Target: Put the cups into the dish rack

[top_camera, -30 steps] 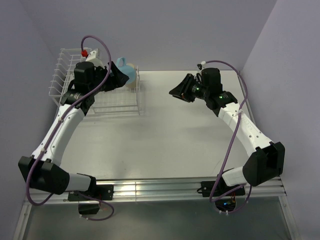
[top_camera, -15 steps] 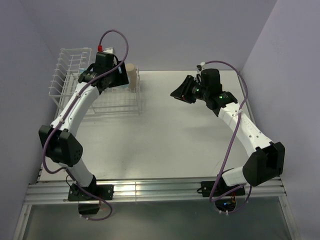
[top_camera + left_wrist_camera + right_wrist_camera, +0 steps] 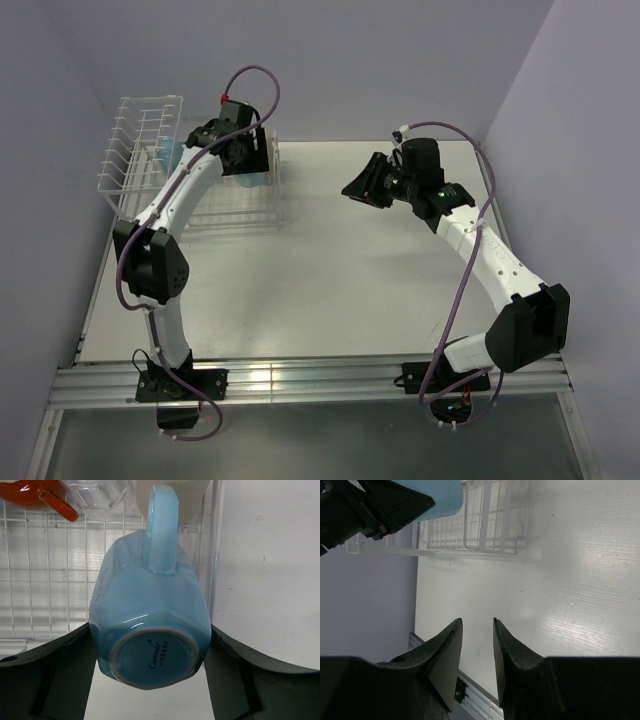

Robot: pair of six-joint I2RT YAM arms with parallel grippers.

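Observation:
I will release the light blue mug from my left gripper onto the dish rack's bottom in front of the beige cup point(image 3: 254, 191) point(image 3: 150, 594).
My left gripper point(image 3: 150, 640) is shut on a light blue mug point(image 3: 150, 610), held bottom toward the camera with its handle pointing away, over the right end of the white wire dish rack point(image 3: 50, 580). A dark red-orange cup point(image 3: 30, 492), a clear tumbler point(image 3: 97, 495) and a beige cup point(image 3: 192, 492) sit in the rack just beyond it. In the top view the gripper point(image 3: 246, 165) and mug point(image 3: 252, 181) are at the rack's point(image 3: 140, 120) right end, and a second light blue mug point(image 3: 165, 155) stands among the upright slots. My right gripper point(image 3: 358, 189) is open and empty, above the table point(image 3: 330, 270).
The rack's right end point(image 3: 485, 515) and my left gripper with the blue mug point(image 3: 440, 495) show at the top of the right wrist view. Purple walls close in the left, back and right sides. A metal rail point(image 3: 320, 380) runs along the near edge.
My left arm has swung right along the rack, carrying the blue mug from above its back edge down to its right end. The right arm has not moved.

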